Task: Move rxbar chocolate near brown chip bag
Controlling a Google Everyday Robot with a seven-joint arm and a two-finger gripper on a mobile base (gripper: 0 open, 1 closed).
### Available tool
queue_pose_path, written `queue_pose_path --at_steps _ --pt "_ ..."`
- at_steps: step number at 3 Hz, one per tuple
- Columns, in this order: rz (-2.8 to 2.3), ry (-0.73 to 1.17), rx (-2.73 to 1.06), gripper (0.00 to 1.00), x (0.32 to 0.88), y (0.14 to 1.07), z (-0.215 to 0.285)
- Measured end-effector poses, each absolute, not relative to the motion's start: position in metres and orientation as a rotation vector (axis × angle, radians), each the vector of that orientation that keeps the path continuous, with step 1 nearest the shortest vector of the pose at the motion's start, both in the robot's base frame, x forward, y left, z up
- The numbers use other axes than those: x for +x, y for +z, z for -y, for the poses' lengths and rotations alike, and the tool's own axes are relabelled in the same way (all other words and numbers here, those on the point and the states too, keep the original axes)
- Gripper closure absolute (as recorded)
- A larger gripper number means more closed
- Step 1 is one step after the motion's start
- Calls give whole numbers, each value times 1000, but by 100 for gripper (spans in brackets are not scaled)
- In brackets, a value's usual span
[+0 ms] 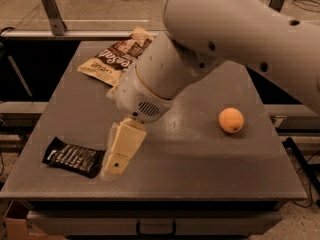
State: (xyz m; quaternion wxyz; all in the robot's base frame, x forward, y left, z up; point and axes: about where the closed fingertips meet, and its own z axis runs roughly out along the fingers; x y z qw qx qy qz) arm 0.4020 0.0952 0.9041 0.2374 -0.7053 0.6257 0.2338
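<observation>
One half of the rxbar chocolate point(87, 161) lies toward the middle of the grey table. I should close my gripper on that half.
The rxbar chocolate point(73, 157), a small flat bar in a black wrapper with white lettering, lies near the front left corner of the grey table point(210, 169). The brown chip bag point(111, 57) lies at the back left of the table, and my arm hides its right part. My gripper point(116, 165) hangs low over the table just to the right of the bar, pointing down and to the left. Its tip is next to the bar's right end.
A round orange fruit point(231, 120) sits on the right side of the table. My big arm point(210, 44) reaches across the back and middle of the table. A metal rail point(55, 33) runs behind the table.
</observation>
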Motion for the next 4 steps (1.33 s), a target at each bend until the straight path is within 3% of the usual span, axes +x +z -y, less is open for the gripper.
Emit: queue_pose_path --at_steps 4 --pt "-1731 510 -1892 0 418 835 -154"
